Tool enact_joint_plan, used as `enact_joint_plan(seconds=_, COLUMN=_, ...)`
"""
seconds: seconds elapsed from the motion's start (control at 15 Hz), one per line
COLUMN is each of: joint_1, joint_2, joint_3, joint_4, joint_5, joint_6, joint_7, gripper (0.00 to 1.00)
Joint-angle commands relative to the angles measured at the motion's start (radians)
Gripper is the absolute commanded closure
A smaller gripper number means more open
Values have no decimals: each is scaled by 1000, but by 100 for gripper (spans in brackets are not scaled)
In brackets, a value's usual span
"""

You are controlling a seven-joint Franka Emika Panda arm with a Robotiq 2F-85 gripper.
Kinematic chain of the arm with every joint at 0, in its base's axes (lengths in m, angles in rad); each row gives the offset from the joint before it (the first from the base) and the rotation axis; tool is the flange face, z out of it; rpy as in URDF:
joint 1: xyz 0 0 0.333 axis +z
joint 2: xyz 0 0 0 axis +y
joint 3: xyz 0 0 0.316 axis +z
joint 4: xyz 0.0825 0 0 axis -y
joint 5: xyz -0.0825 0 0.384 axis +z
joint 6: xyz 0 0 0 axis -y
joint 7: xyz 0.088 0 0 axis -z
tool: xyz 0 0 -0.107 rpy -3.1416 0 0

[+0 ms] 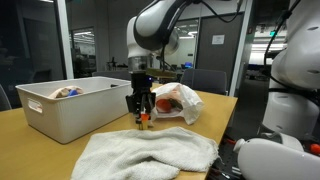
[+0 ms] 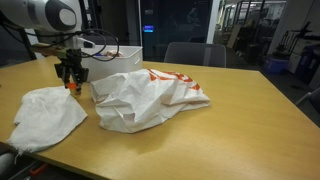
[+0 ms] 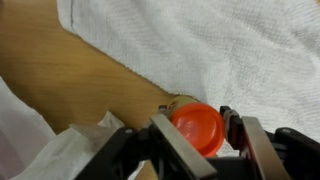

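Note:
Next, I let go of the small bottle with my gripper inside the crumpled white plastic bag (image 1: 172, 101).
My gripper (image 3: 197, 133) is shut on a small bottle with an orange-red cap (image 3: 197, 128); the cap sits squeezed between the two fingers. In both exterior views the gripper (image 1: 142, 116) (image 2: 71, 83) points straight down just above the wooden table (image 1: 40, 150), with the orange bottle (image 1: 144, 121) at its tips. A white towel (image 3: 230, 45) lies right beside it, and a crumpled white plastic bag (image 2: 150, 95) with orange print lies on the other side.
A white plastic bin (image 1: 70, 108) holding some items stands on the table behind the gripper. The white towel (image 1: 150, 153) (image 2: 45, 115) covers part of the table near its edge. Office chairs (image 2: 190, 52) stand beyond the table.

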Motion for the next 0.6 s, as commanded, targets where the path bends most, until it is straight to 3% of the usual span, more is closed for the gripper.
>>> enact_joint_plan(seconds=0.0, joint_1=-16, joint_2=-115, joint_3=-3, joint_4=38, joint_5=145, joint_6=-267, joint_7=-35, gripper=71)
enact_joint_plan(seconds=0.2, joint_1=-39, joint_2=-175, joint_3=-21, joint_4=47, joint_5=27, joint_6=-445, joint_7=129, gripper=71)
enact_joint_plan(seconds=0.53, joint_1=-122, joint_2=-204, joint_3=-56, joint_4=13, joint_5=-136, joint_6=-551, joint_7=314, gripper=71)
